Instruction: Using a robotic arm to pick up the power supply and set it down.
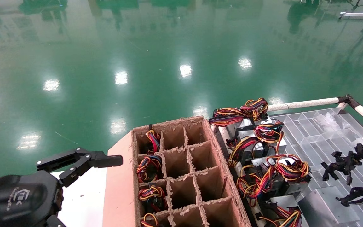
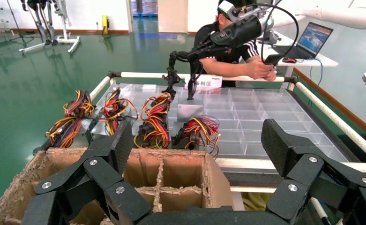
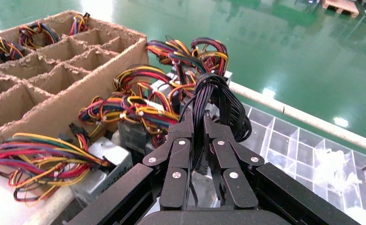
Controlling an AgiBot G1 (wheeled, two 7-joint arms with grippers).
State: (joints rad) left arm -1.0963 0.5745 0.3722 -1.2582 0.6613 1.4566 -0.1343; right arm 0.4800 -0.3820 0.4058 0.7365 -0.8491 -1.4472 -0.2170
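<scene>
My right gripper should set the power supply, now held by its cable bundle, on the tray [image 1: 319,210], beside the nearest grey box with coloured wires.
The power supply [image 2: 190,112] is a plain silver box on the clear divided tray [image 2: 246,117], with black cables [image 3: 218,101] rising from it. My right gripper [image 3: 198,118] is shut on that cable bundle, directly above the box [image 3: 200,186]. From the left wrist view, the right gripper [image 2: 183,58] hangs over the box with the cables dangling from it. I cannot tell whether the box is touching the tray. In the head view the box [image 1: 329,203] and black cables [image 1: 347,164] lie at the far right. My left gripper [image 1: 80,160] is open and empty beside the cardboard crate [image 1: 118,189].
The brown divided crate [image 2: 171,171] holds several units with red-yellow wire bundles [image 1: 150,167] in its left column. More grey boxes with coloured wires [image 1: 263,157] line the tray's near edge. A white rail [image 1: 307,103] borders the tray. A person [image 2: 232,47] sits behind it.
</scene>
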